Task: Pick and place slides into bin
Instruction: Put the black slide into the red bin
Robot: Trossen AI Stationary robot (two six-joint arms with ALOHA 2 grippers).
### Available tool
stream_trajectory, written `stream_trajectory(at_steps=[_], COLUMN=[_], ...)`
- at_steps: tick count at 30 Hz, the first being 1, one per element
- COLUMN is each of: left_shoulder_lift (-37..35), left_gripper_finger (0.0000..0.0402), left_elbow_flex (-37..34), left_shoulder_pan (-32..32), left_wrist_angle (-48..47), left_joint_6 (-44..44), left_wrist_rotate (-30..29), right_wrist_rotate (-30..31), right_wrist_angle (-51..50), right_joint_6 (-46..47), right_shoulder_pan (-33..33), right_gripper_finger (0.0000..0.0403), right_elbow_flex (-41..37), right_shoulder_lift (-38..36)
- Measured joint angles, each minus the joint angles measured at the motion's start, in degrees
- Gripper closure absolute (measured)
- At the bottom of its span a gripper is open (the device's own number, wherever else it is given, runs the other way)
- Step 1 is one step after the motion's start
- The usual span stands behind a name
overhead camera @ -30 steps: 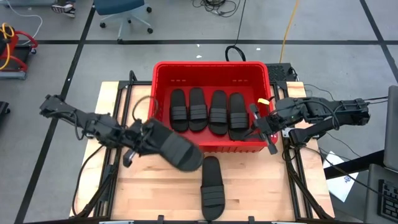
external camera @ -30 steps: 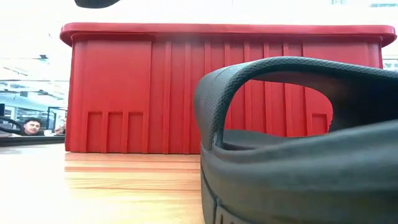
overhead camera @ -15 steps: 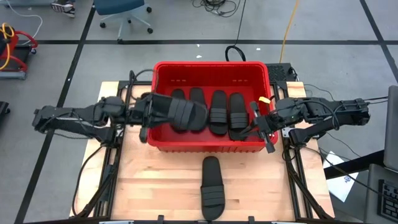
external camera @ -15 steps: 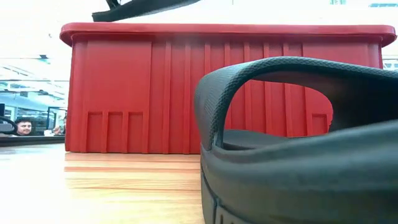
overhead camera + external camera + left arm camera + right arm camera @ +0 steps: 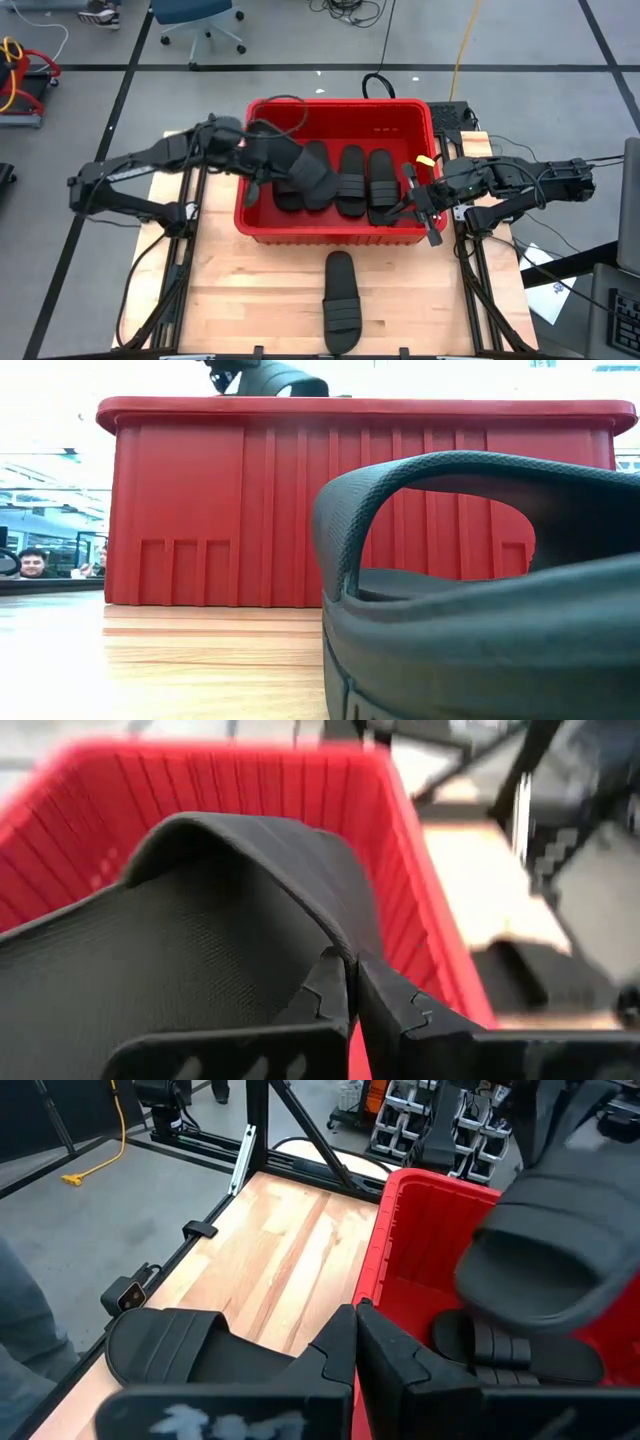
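Next, the left gripper releases the black slide atop the slide (image 5: 319, 181) directly beneath it in the red bin.
My left gripper (image 5: 262, 162) is shut on a black slide (image 5: 300, 168) and holds it above the left half of the red bin (image 5: 340, 103). In the low view this slide (image 5: 275, 378) shows just over the bin's rim. Several more slides (image 5: 352, 180) lie side by side on the bin's floor. One slide (image 5: 340, 300) lies flat on the wooden table in front of the bin. My right gripper (image 5: 410, 200) is shut on nothing and hovers at the bin's near right corner. My left gripper pinches the edge of the slide's strap (image 5: 335, 952) between its two fingers. The fingers come from the table's left, slanting down. The slide is lifted clear and tilted, reaching from the fingers over the slides in the bin.
Black frame rails (image 5: 190, 250) run along both sides of the wooden tabletop (image 5: 250, 300). Cables and a yellow cord lie on the floor behind the bin. People show far off at the left of the low view.
My left gripper has swung from the table in front of the bin's left corner toward the far edge and right, rising over the bin's rim while its wrist turned. The slide it holds has come along and now hangs over the bin's left half. My right gripper has kept still.
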Motion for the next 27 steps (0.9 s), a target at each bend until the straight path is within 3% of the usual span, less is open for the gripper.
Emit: stream_trajectory(at_steps=[8,15,21,27], left_shoulder_lift=[12.5,19.6,25.1,28.9], left_gripper_finger=[0.0401,0.0401,0.0401,0.0401], left_elbow_flex=[16.2,18.1,18.1,18.1], left_shoulder_pan=[4.2,7.0,7.8,7.7], left_wrist_angle=[-24.7,-35.9,-39.7,-35.8], left_joint_6=[13.9,25.9,34.3,38.5], left_wrist_rotate=[4.6,5.2,5.4,7.5], right_wrist_rotate=[0.0,0.0,0.0,0.0], right_wrist_angle=[0.0,0.0,-0.1,0.0], right_joint_6=[0.0,-1.1,-1.1,-1.1], right_shoulder_pan=[0.0,0.0,0.0,0.0], right_gripper_finger=[0.0403,0.0403,0.0403,0.0403], right_elbow_flex=[0.0,0.0,0.0,0.0], right_shoulder_lift=[0.0,0.0,0.0,0.0])
